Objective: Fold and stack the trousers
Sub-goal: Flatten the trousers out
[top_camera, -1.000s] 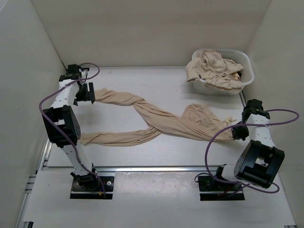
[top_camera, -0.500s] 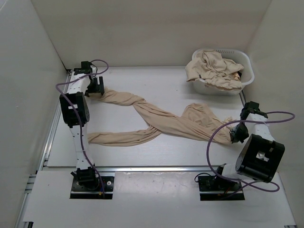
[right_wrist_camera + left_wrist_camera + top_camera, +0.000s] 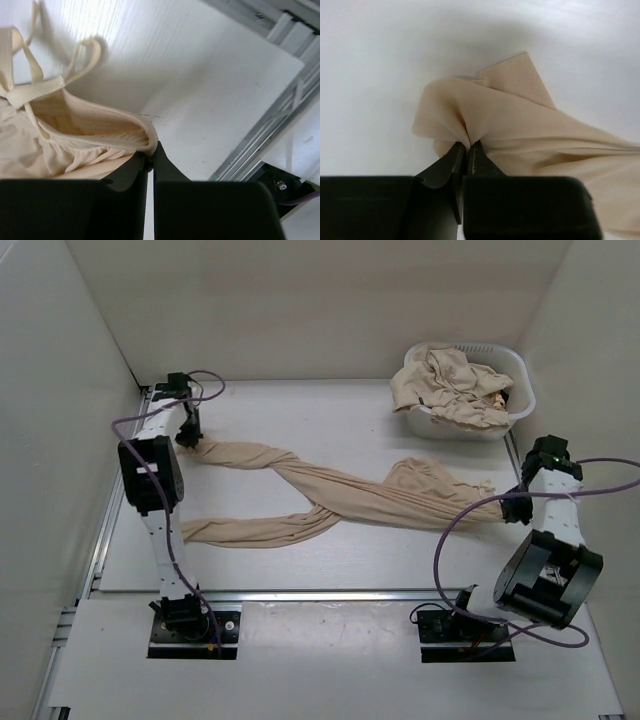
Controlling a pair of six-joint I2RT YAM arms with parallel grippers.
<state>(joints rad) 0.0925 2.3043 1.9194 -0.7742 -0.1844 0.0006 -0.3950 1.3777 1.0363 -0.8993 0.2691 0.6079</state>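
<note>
Next, my left gripper releases the cuff of the far leg on the table (image 3: 161, 507), there beside the cuff of the near leg.
Beige trousers (image 3: 340, 495) lie stretched across the table, their two legs crossing near the middle. My left gripper (image 3: 190, 437) is shut on the cuff of the far leg (image 3: 485, 115) at the back left; fabric bunches between its fingertips (image 3: 468, 146). My right gripper (image 3: 515, 510) is shut on the waistband (image 3: 100, 137) at the right side, with the drawstring loops (image 3: 30, 75) hanging loose beside it. The near leg (image 3: 250, 530) lies free on the table, its cuff towards the left arm.
A white laundry basket (image 3: 522, 390) at the back right holds more beige trousers (image 3: 450, 385). White walls close in the left, back and right. An aluminium rail (image 3: 280, 130) runs along the table's right edge close to my right gripper.
My left gripper has closed on the far leg's cuff and drawn it left. My right gripper has pulled the waistband further right, so the trousers lie straighter.
</note>
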